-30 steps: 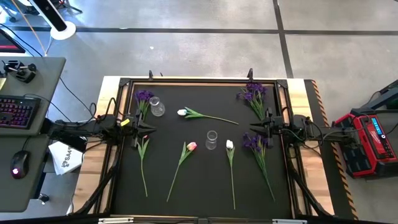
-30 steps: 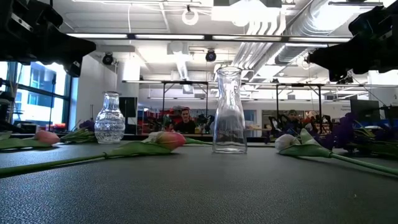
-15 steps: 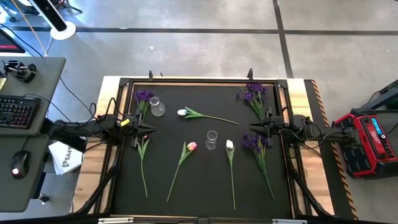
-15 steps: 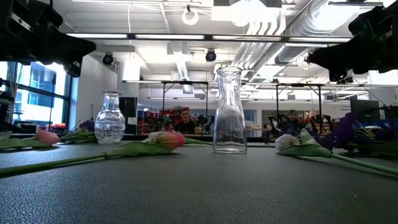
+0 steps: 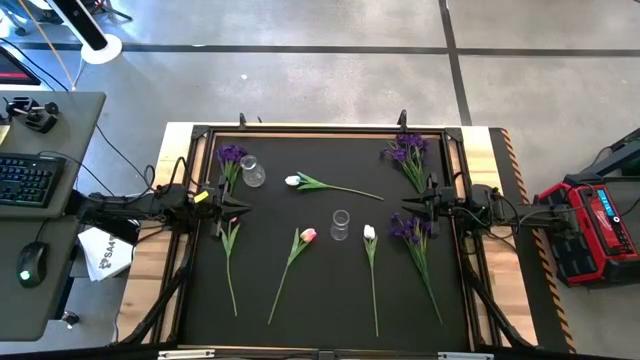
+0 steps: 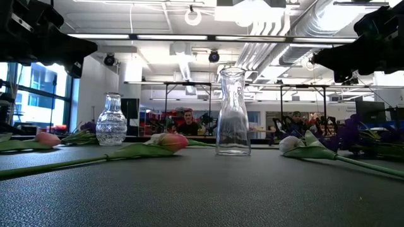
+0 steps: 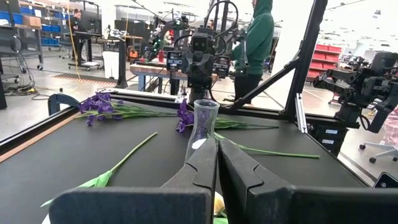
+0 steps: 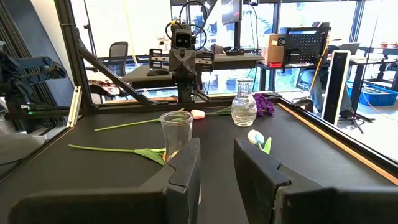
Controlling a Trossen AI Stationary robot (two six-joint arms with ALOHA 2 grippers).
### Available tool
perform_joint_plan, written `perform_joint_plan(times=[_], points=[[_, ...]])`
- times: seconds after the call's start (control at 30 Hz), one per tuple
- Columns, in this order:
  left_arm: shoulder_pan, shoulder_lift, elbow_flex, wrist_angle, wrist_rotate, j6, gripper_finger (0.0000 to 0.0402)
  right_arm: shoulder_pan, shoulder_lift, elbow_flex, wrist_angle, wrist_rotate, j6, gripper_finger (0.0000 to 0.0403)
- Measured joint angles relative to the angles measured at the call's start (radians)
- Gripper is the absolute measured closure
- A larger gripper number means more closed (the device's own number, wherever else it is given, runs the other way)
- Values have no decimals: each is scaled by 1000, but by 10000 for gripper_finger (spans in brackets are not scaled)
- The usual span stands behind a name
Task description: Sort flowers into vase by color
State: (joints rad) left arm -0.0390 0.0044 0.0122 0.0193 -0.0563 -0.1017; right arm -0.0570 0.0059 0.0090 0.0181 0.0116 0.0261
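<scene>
Next, I grip with my right gripper the stem (image 5: pixel 372 266) just below the leaves of the white tulip between the slim vase and purple flower.
Two clear glass vases stand upright on the black mat: a round cut-glass one (image 5: pixel 252 172) at the far left and a tall slim one (image 5: pixel 341 225) (image 6: pixel 231 112) in the middle. Purple flowers lie at the far left (image 5: pixel 231 156), the far right (image 5: pixel 407 150) and the right (image 5: pixel 410 230). A white tulip (image 5: pixel 293 181), a pink tulip (image 5: pixel 308 235), another white tulip (image 5: pixel 369 232) and a green-stemmed flower (image 5: pixel 230 245) also lie flat. My left gripper (image 5: pixel 243 207) (image 7: pixel 217 152) hovers shut at the left edge. My right gripper (image 5: pixel 404 208) (image 8: pixel 216 152) hovers at the right edge, fingers slightly apart, with nothing between them.
A black metal frame (image 5: pixel 320 131) rims the mat. A desk with a keyboard (image 5: pixel 25 180) and mouse stands off the table's left, and a red device (image 5: pixel 590 225) off its right. A person in a green hoodie (image 7: pixel 255 37) stands beyond the table.
</scene>
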Motion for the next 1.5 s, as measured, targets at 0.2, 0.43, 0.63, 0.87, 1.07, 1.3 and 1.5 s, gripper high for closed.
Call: perform_joint_plan(times=[0.2,0.43,0.63,0.87,1.07,1.3,1.5], points=[[0,0,0,0,0,0,396,0,0,0,0,0,0,320],[0,0,0,0,0,0,396,0,0,0,0,0,0,320],[0,0,0,0,0,0,396,0,0,0,0,0,0,320],[0,0,0,0,0,0,396,0,0,0,17,-7,0,320],[0,0,0,0,0,0,396,6,0,0,211,-56,400,320],[0,0,0,0,0,0,396,107,116,0,408,-93,467,320],[0,0,0,0,0,0,396,296,375,20,596,48,330,320]])
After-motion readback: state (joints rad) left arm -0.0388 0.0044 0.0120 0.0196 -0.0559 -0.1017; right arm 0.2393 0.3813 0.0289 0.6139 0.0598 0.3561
